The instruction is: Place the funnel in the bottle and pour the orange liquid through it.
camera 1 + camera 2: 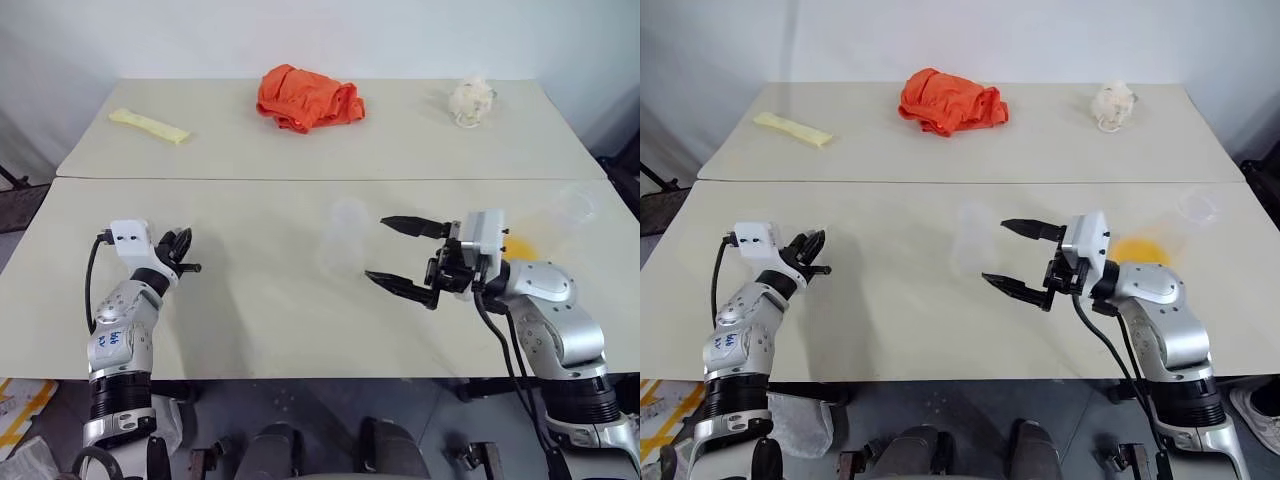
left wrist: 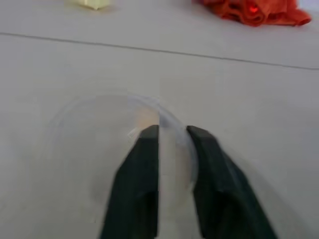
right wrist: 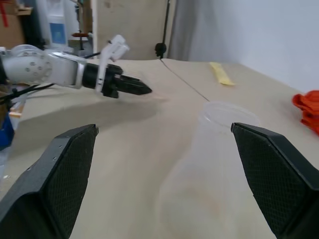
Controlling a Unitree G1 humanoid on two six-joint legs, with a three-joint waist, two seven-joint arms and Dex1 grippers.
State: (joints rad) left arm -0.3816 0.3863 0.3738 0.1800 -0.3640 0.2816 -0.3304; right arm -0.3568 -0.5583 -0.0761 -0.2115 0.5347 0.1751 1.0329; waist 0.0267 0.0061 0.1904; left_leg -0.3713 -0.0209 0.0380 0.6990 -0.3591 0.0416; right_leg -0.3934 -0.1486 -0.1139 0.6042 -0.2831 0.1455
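Observation:
My left gripper has the funnel. It will let go of the funnel on the bare table (image 1: pixel 244 240) between my left gripper and the bottle.
The funnel (image 2: pixel 89 139), clear and almost see-through, is held above the table at the left. My left gripper (image 1: pixel 186 256) is shut on its rim, with the thin wall pinched between the black fingers (image 2: pixel 144 164). The bottle (image 1: pixel 345 238), a whitish translucent cylinder, stands upright at mid-table. My right gripper (image 1: pixel 376 248) is open just to its right, pointing at it. The bottle (image 3: pixel 219 164) sits ahead of and between those wide jaws, untouched. The orange liquid (image 1: pixel 1137 250) is a yellow-orange patch right behind the right wrist.
A tall clear round cup (image 1: pixel 577 205) sits at the right, holding the orange liquid. On the far table lie an orange-red cloth (image 1: pixel 308 98), a yellow strip (image 1: pixel 150 125) and a white crumpled thing (image 1: pixel 470 100). A seam (image 1: pixel 300 179) joins the two tables.

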